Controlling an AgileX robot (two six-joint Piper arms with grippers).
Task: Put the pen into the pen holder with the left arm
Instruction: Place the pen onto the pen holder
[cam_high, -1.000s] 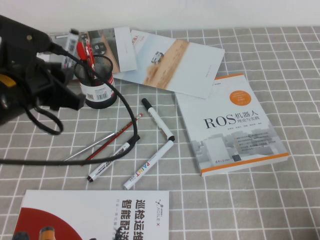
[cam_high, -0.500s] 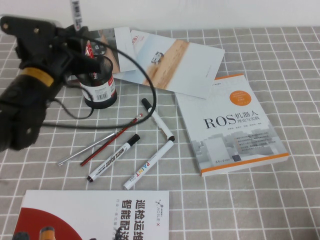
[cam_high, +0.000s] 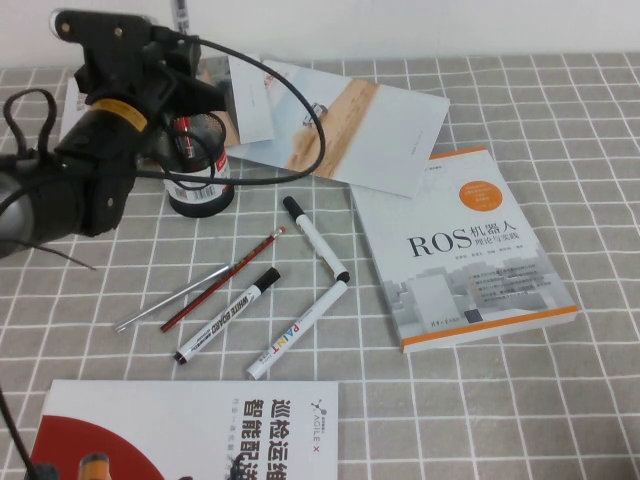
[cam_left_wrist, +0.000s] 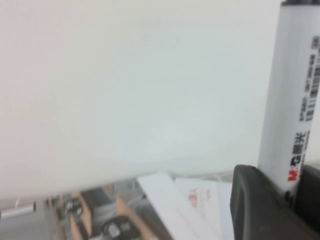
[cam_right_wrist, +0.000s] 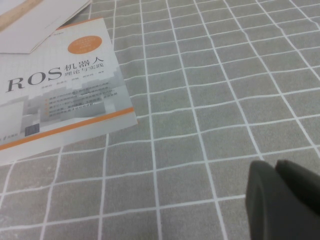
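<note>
I need to let go of the pen with my left gripper inside the black mesh pen holder (cam_high: 197, 143), next to the red pens.
The pen (cam_left_wrist: 294, 105), a thick white marker with small print and a black cap, stands upright between the fingers of my left gripper (cam_left_wrist: 287, 196), which is shut on its lower barrel. In the high view only the pen's top (cam_high: 181, 12) shows at the picture's upper edge, above the left gripper (cam_high: 190, 62). The black mesh pen holder (cam_high: 200, 185) with its barcode label stands just below the gripper, partly hidden by the arm, with red pens inside. My right gripper (cam_right_wrist: 281, 197) hovers low over the checked cloth, fingers together and holding nothing.
On the cloth lie a board marker (cam_high: 228, 314), a PAINT marker (cam_high: 297, 329), another black-capped pen (cam_high: 315, 238) and two pencils (cam_high: 220, 280). An ROS book (cam_high: 465, 250) lies right, leaflets (cam_high: 340, 125) at the back, a booklet (cam_high: 190, 430) at the front edge.
My left arm has swung back and to the right, carrying the pen to a spot above the holder. Everything on the cloth has stayed put.
</note>
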